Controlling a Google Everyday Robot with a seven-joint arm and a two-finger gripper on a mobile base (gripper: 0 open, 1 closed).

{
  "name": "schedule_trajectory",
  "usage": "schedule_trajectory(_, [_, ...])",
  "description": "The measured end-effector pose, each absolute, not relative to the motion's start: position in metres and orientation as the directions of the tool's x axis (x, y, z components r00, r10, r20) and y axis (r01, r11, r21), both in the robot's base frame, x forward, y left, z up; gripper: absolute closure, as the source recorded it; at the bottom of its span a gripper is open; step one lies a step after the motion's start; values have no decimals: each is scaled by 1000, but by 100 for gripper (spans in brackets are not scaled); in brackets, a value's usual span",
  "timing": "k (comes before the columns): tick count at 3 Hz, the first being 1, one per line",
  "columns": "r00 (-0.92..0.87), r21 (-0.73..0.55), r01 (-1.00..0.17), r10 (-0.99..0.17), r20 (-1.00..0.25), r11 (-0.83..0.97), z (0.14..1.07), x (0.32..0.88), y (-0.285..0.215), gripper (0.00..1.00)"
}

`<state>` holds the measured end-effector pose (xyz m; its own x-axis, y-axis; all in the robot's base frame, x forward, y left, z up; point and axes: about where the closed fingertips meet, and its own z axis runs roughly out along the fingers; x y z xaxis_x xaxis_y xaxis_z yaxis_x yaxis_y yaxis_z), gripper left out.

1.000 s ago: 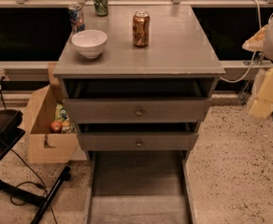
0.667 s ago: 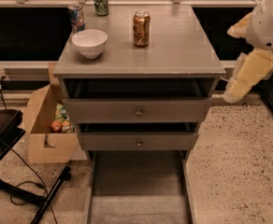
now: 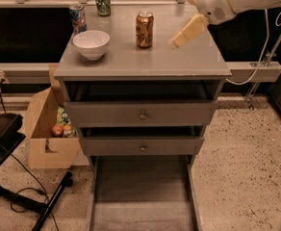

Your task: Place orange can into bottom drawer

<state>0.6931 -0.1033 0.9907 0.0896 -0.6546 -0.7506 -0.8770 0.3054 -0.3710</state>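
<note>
The robot's gripper should next move to the upper half of the orange can [image 3: 144, 23] and close there, around the can's sides.
The orange can [image 3: 144, 29] stands upright on the grey cabinet top [image 3: 179, 57], near the back middle. The bottom drawer [image 3: 143, 189] is pulled out at the cabinet's foot, a long shallow grey tray with nothing in it. My gripper [image 3: 178, 40] hangs from the white arm that reaches in from the upper right. It is above the cabinet top, a little to the right of the can and apart from it. It holds nothing that I can see.
A white bowl [image 3: 91, 44] sits left of the can. A green can [image 3: 102, 0] and a blue-and-red can [image 3: 77, 17] stand at the back left. Two knobbed drawers [image 3: 141, 113] sit above the bottom one. A cardboard box [image 3: 49, 124] stands on the floor at left.
The arm has swung in from the right edge, leftward over the cabinet top, and the gripper is now close to the orange can. The can and drawers have not moved.
</note>
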Motion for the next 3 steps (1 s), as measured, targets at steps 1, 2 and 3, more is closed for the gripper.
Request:
schedule_trajectory(1, [144,-335,-885,-495,-857,323,977,758,-61,0])
schedule_trajectory(2, [147,-304,-859,-369,-918,413,975,814,-51,0])
schedule_trajectory(3, [122,-241,-822,-253,-960,517,974,859,-53,0])
